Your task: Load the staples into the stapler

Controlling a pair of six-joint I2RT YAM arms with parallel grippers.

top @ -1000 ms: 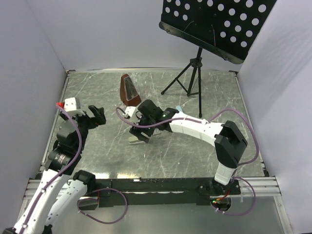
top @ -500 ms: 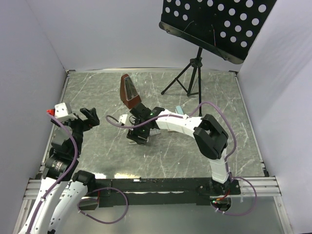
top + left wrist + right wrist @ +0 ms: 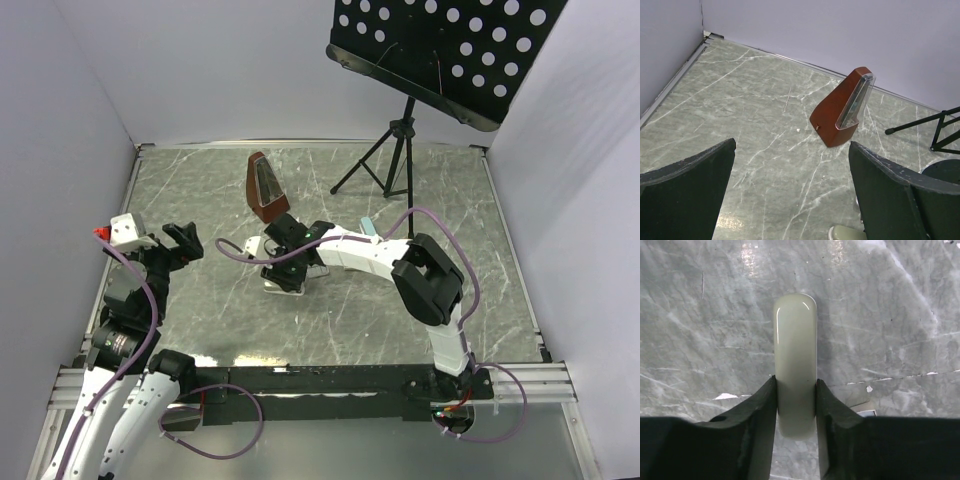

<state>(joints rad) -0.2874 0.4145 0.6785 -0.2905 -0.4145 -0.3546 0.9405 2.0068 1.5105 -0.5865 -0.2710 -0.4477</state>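
The stapler, now lying on the marble table, will be let go by my right gripper on the table (image 3: pixel 385 234) between the grey-blue piece and the near leg of the music stand.
The stapler (image 3: pixel 795 335) is a pale cream-green bar lying on the marble table (image 3: pixel 340 320), left of centre in the top view (image 3: pixel 281 285). My right gripper (image 3: pixel 796 381) is shut on it, both black fingers pressed against its long sides near one end. In the top view the right gripper (image 3: pixel 290 270) reaches in low from the right. My left gripper (image 3: pixel 791 144) hangs open above bare table at the left (image 3: pixel 185 240), holding nothing; one end of the stapler (image 3: pixel 845 234) shows by its right finger. The staples are not in view.
A brown metronome (image 3: pixel 265 187) stands just behind the stapler, also seen from the left wrist (image 3: pixel 842 107). A black music stand (image 3: pixel 400 150) rises at the back right. A small grey-blue piece (image 3: pixel 367 226) lies beside the right arm. Walls close the table on three sides.
My right gripper has slid left and down over the stapler and closed its fingers onto it. The left arm has drawn back a little to the left, still open.
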